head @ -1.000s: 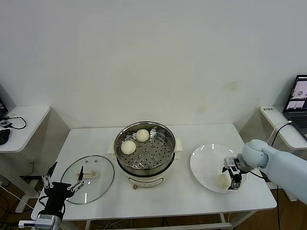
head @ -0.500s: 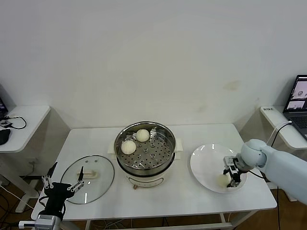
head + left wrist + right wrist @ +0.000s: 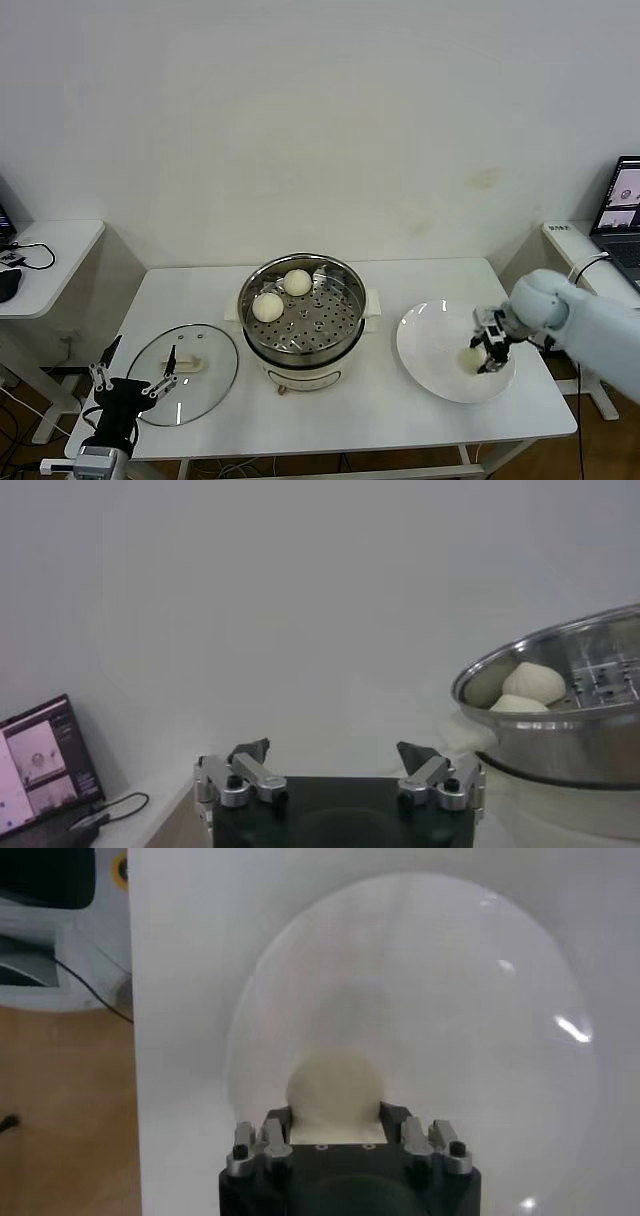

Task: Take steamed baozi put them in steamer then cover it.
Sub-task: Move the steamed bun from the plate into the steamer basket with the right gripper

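My right gripper is going to let go of the baozi on the bare near part of the steamer tray [image 3: 296, 333], close to the front side of the steamer tray. The baozi is just above the white plate.
Two cream-white baozi [image 3: 267, 307] [image 3: 297, 282] lie on the perforated tray of the steel steamer [image 3: 340, 300] at mid-table. A third baozi [image 3: 470, 358] is between the fingers of my right gripper [image 3: 484, 352], which is shut on it just above the white plate [image 3: 420, 340]. In the right wrist view that baozi [image 3: 335, 1086] fills the gap of the right gripper [image 3: 336, 1114]. The glass cover [image 3: 205, 385] lies flat on the table's left. My left gripper [image 3: 130, 382] waits open at its near edge, empty, and the left wrist view shows the left gripper [image 3: 335, 752] with the steamer [image 3: 570, 670] beyond.
A side table with cables [image 3: 40, 250] stands at the far left. Another side table with a laptop [image 3: 622, 205] is at the far right. The plate [image 3: 450, 988] sits close to the table's right front corner.
My right gripper has shut on the baozi on the plate and lifted a little with it. The left arm has stayed where it was.
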Action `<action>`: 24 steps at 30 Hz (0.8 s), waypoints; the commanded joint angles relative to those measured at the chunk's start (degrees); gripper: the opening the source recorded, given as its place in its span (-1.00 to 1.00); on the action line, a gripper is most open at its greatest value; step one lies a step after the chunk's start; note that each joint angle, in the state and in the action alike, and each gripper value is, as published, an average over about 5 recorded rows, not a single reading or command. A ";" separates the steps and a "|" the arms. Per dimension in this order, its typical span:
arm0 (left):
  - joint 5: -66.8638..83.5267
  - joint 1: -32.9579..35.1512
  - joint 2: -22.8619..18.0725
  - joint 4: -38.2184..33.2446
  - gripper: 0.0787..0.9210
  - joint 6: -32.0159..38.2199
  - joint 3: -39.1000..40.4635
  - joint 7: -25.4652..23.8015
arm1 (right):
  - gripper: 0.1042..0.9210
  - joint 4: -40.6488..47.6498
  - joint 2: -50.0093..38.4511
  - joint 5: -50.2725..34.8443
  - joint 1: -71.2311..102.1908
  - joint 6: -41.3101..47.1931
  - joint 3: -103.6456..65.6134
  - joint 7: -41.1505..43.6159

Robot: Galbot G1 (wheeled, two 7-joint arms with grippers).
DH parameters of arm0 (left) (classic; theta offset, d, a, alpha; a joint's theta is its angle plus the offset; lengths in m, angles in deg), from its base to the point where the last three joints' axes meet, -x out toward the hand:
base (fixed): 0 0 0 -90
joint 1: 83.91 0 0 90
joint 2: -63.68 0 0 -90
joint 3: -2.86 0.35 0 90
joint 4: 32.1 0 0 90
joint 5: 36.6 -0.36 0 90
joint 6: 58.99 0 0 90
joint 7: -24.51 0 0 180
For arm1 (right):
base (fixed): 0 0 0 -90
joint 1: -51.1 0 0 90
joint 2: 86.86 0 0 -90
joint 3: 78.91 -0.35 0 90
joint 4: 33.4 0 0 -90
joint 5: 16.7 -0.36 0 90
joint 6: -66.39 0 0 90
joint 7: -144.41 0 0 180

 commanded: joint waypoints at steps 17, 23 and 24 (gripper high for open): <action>1.03 1.07 0.66 -0.86 0.77 0.34 -1.39 0.05 | 0.15 0.10 19.55 -17.32 -38.35 1.07 18.55 -2.56; 1.51 1.60 0.89 -1.39 0.77 0.31 -2.72 0.02 | 0.16 1.02 27.72 -20.67 -37.05 0.17 19.93 -5.27; 1.54 1.64 0.86 -1.49 0.77 0.29 -2.85 0.01 | 0.16 1.04 28.93 -21.20 -36.62 -0.14 20.40 -5.77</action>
